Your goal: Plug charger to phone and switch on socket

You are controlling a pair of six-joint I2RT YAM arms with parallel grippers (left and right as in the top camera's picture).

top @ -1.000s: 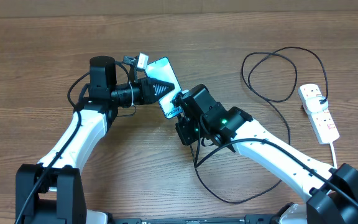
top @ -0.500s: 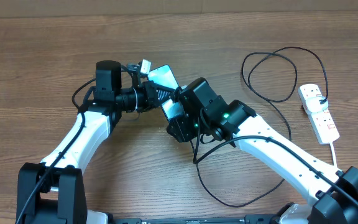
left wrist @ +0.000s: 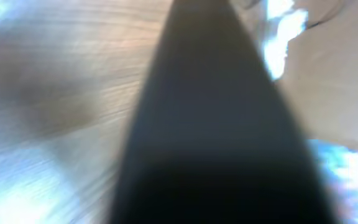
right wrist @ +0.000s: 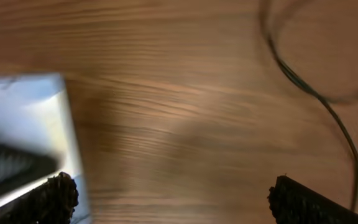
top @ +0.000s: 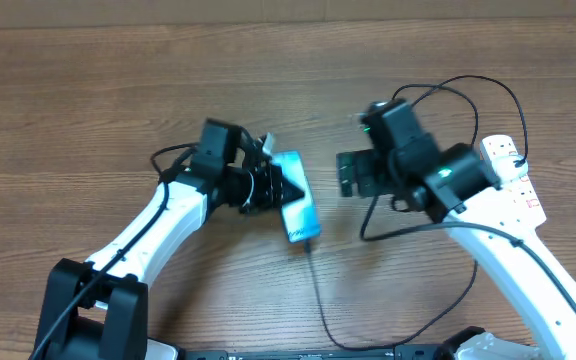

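Observation:
Next, my left gripper sets the phone down flat on the bare wooden table point(top: 273, 205) just below the gripper's dark fingers.
The phone point(top: 298, 208), its screen cyan, is held above the wooden table with its long side running toward the front edge. My left gripper point(top: 276, 186) is shut, and its dark tips grip the phone's left side. In the left wrist view the phone, seen edge-on, blurs into one dark wedge. The charger's point(top: 317, 285) thin black cable meets the phone's near end, then runs forward and back in loops to the socket point(top: 514, 181) at the far right. My right gripper point(top: 352, 172) hangs open to the right of the phone, holding nothing; its fingertips point(right wrist: 59, 194) stand wide apart.
The charger cable point(right wrist: 325, 106) forms a big loop point(top: 458, 105) behind the right arm and another near the front edge. The socket's white cord point(top: 539, 243) trails toward the front right. A cardboard-coloured wall runs along the table's far edge.
My right gripper opened and drew back to the right, away from the phone. My left gripper and the phone moved right and toward the front, with the cable still at the phone's end.

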